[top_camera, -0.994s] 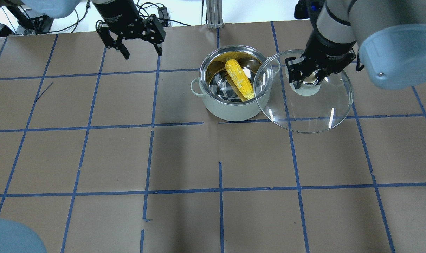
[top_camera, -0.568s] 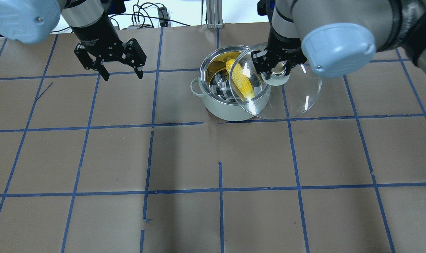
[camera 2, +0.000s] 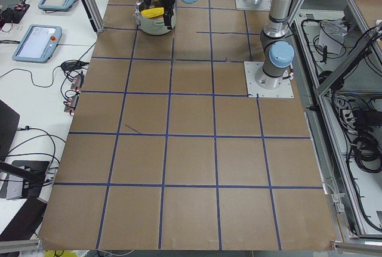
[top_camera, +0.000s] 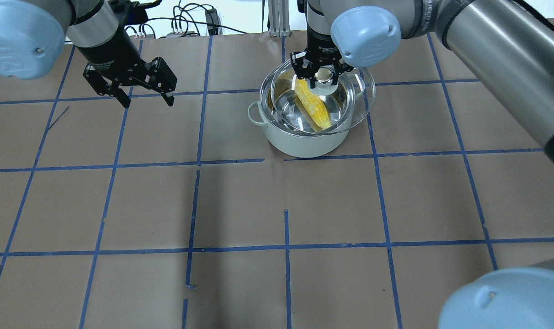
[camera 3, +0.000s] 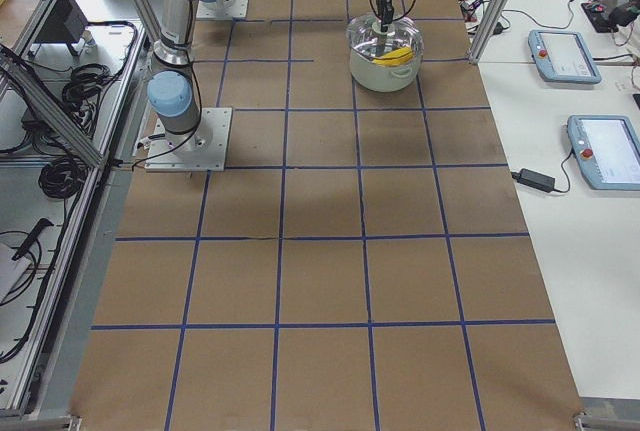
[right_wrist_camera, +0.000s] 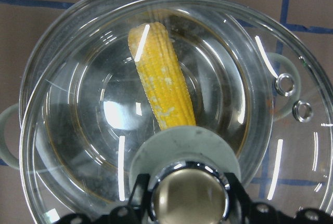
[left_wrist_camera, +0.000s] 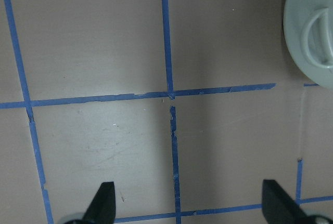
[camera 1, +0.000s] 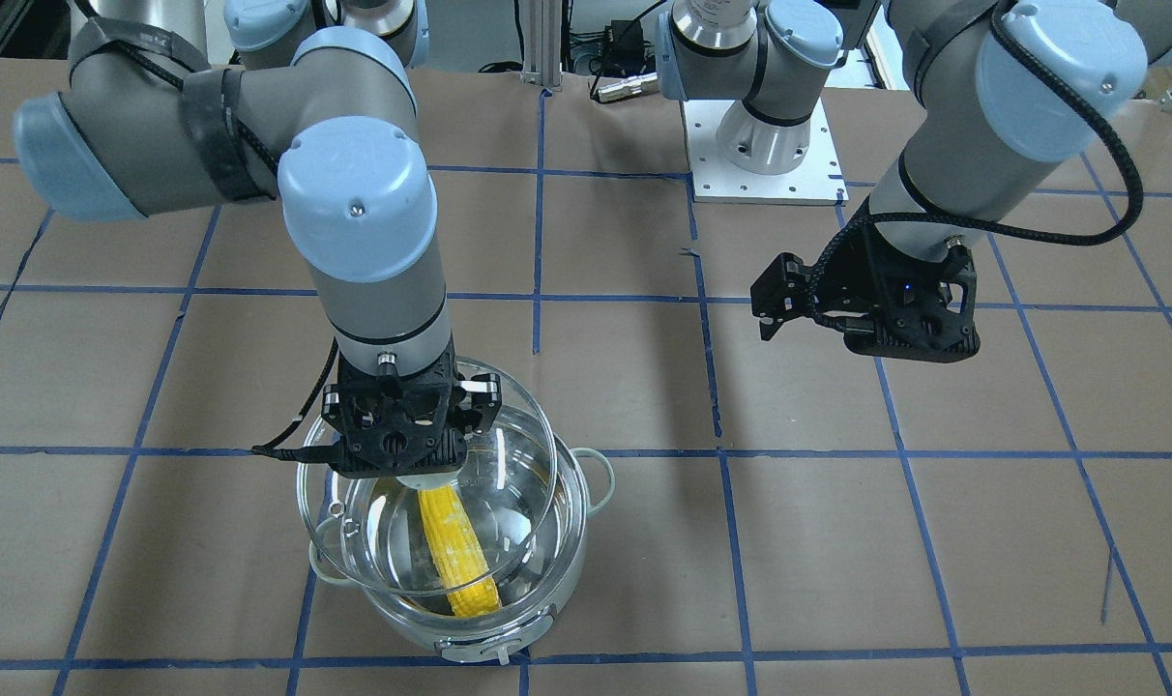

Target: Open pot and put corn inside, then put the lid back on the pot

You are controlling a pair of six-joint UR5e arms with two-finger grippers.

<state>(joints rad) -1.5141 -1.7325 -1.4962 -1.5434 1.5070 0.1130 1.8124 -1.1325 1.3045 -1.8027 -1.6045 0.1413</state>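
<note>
Next, my right gripper lets go of the clear glass lid on the steel pot's rim, centred [camera 1: 471, 529] [right_wrist_camera: 146, 103] above the yellow corn.
The steel pot [top_camera: 304, 142] stands at the table's far middle. The yellow corn [top_camera: 311, 106] lies inside it, seen through the glass. My right gripper [top_camera: 323, 76] is shut on the knob of the clear glass lid [top_camera: 352, 106]. It holds the lid over the pot, shifted a little to the right, not seated on the rim. In the right wrist view the knob [right_wrist_camera: 190, 195] sits between the fingers, with the corn [right_wrist_camera: 158, 76] and the pot rim [right_wrist_camera: 44, 57] below. My left gripper [top_camera: 147, 103] is open and empty, left of the pot.
Brown table with a blue tape grid [top_camera: 286, 246]. The left wrist view shows the open left gripper [left_wrist_camera: 190, 206] over bare table, with the pot's side handle [left_wrist_camera: 315, 31] at top right. The arm bases [camera 1: 765, 164] stand at the robot's side of the table.
My right gripper has carried the lid left, from beside the pot to over it. My left gripper has moved left and stayed open.
</note>
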